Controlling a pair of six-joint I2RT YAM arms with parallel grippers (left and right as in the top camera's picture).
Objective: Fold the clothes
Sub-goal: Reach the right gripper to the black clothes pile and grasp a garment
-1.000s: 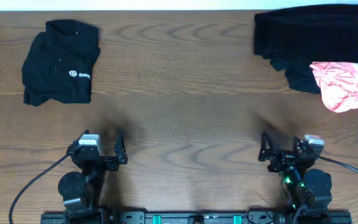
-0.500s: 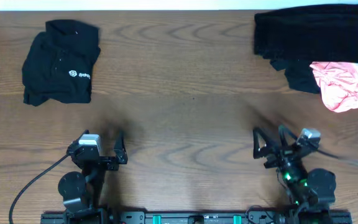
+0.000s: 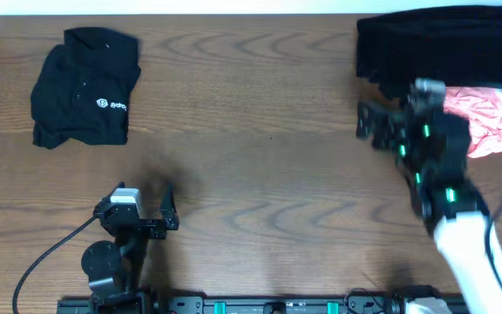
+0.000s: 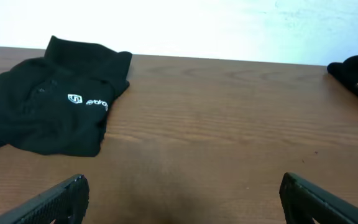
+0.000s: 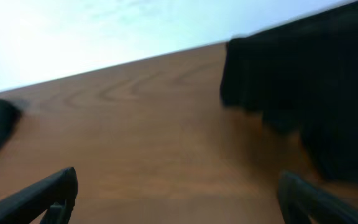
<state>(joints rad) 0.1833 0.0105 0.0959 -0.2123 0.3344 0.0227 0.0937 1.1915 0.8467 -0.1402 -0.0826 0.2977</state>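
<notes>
My right gripper should go to the pile of black clothes next and close on the pile's end (image 3: 373, 45) (image 5: 246, 71) that faces the folded black shirt.
A folded black shirt with a white logo (image 3: 85, 87) lies at the table's far left; it also shows in the left wrist view (image 4: 48, 106). A pile of black clothes (image 3: 443, 48) lies at the far right, with a pink garment (image 3: 495, 122) beside it. The black pile shows in the right wrist view (image 5: 309, 87). My right gripper (image 3: 366, 122) is open and empty, just left of the pile's near edge. My left gripper (image 3: 169, 208) is open and empty near the front edge.
Bare brown wooden table (image 3: 260, 148) lies between the two clothes heaps. A white wall runs behind the far edge. The arm bases and cables sit along the front edge.
My right arm has swung from the front edge far forward to the black pile. The left arm has not moved.
</notes>
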